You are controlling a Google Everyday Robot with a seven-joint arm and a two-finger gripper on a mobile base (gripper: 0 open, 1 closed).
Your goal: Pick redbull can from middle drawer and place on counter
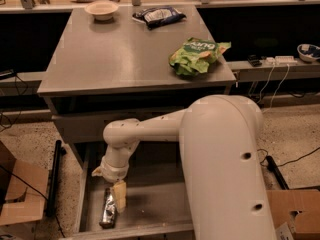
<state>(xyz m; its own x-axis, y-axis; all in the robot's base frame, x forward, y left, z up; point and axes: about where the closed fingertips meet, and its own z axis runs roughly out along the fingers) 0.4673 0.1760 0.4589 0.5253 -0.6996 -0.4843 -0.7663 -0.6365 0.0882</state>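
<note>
My gripper is to close next on the far end of the redbull can [110,196], which is the end that sits nearer to the counter.
The redbull can [108,209] lies on its side on the floor of the open middle drawer [155,204], near the drawer's front left corner. My gripper [119,196] reaches down into the drawer from the white arm and hangs just right of the can, close to its upper end. I cannot tell whether it touches the can. The counter [115,54] is the broad grey top above the drawer.
On the counter are a green snack bag [197,55] at the right, a dark blue-and-white snack bag [158,16] and a small bowl [101,9] at the back. Cardboard boxes [20,194] stand on the floor at left and lower right. My arm's large white link [225,174] covers the drawer's right part.
</note>
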